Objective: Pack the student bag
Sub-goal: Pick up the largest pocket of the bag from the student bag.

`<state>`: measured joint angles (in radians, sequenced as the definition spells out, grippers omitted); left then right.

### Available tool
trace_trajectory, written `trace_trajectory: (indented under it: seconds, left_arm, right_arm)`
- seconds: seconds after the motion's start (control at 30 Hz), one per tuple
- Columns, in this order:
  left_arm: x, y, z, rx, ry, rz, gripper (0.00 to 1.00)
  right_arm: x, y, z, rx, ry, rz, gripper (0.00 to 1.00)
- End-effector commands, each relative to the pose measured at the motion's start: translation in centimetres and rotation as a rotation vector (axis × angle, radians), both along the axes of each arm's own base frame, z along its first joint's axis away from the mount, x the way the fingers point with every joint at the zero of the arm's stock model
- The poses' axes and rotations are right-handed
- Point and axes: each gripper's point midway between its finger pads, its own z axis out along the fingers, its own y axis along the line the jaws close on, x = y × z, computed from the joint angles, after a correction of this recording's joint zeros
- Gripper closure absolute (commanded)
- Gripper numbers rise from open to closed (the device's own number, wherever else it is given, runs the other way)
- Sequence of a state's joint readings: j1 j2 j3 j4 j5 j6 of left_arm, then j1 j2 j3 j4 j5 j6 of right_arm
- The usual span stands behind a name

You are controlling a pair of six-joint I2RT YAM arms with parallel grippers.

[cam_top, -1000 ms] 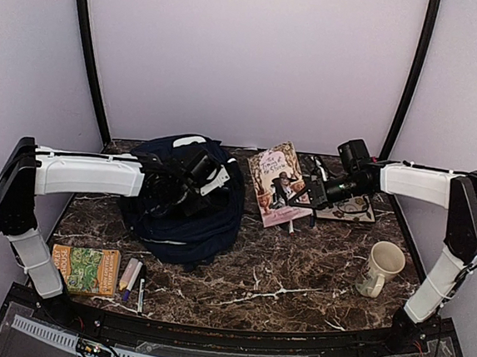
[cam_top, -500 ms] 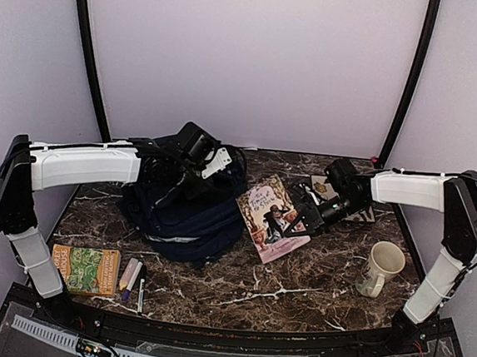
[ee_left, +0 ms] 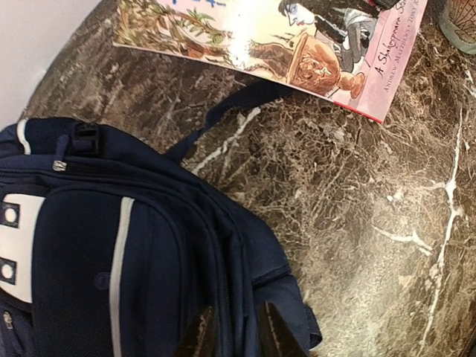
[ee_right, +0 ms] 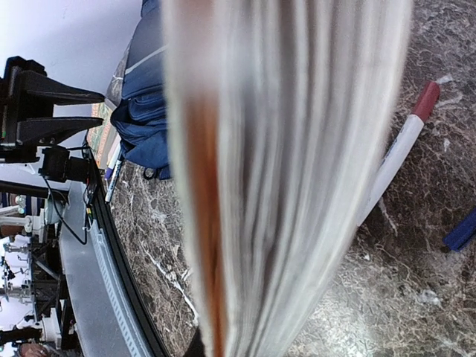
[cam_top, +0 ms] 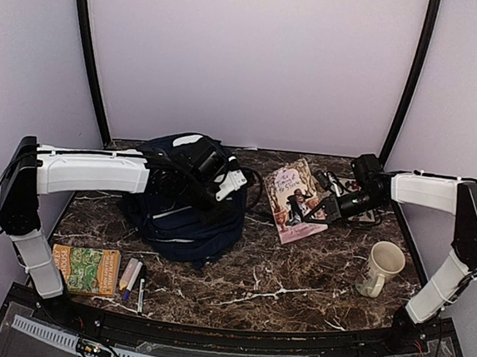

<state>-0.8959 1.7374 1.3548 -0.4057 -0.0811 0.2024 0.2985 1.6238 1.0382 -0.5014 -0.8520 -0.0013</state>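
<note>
The robot's right gripper will release the illustrated paperback book inside the navy student bag (cam_top: 193, 204), just under the left gripper. The book is now held tilted beside the bag.
The student bag (cam_top: 181, 211), navy with white patches, lies at the left centre of the marble table. My left gripper (cam_top: 228, 186) is at the bag's right edge. In the left wrist view my left gripper (ee_left: 236, 338) is part open over the bag (ee_left: 111, 253) beside a zip. My right gripper (cam_top: 326, 209) is shut on the right edge of an illustrated paperback book (cam_top: 297, 200), held tilted just right of the bag. In the right wrist view the book's page edge (ee_right: 290, 171) fills the frame and hides my fingers.
A cream mug (cam_top: 380, 268) stands front right. A green and orange book (cam_top: 85, 267) and several pens (cam_top: 133, 278) lie front left. A patterned card and small items (cam_top: 350, 197) sit behind the right gripper. A red-capped white pen (ee_right: 394, 160) lies under the held book.
The right gripper has drawn the book back to the right and away from the bag. The left gripper has moved right and down, and the bag sits lower.
</note>
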Motion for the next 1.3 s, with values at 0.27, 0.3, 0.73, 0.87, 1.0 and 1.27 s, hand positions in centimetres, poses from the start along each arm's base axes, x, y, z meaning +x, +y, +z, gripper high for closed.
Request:
trace_trajectory:
  seconds: [0.27,0.3,0.73,0.87,1.0,1.27]
  left_arm:
    - [1.9,-0.3,-7.9,0.231,0.089,0.128,0.68]
    - [2.1,-0.1,-8.3,0.248,0.08,0.138,0.67]
    - [5.4,2.0,-7.0,0.363,-0.095,0.259,0.91]
    - [4.7,1.9,-7.6,0.375,-0.065,0.211,0.74]
    - [4.1,2.5,-8.7,0.423,-0.045,0.179,0.81]
    - [5.8,2.6,-4.2,0.418,-0.156,0.21,1.0]
  right_arm:
    - [-0.6,0.5,2.9,0.101,-0.116,0.064,1.0]
    - [-0.7,0.5,2.9,0.103,-0.113,0.067,1.0]
    - [-0.7,0.3,2.7,0.106,-0.11,0.057,1.0]
    - [-0.6,0.3,2.7,0.106,-0.113,0.056,1.0]
    - [-0.6,0.2,2.7,0.101,-0.113,0.053,1.0]
    - [1.2,-0.5,4.1,0.039,-0.143,0.007,1.0]
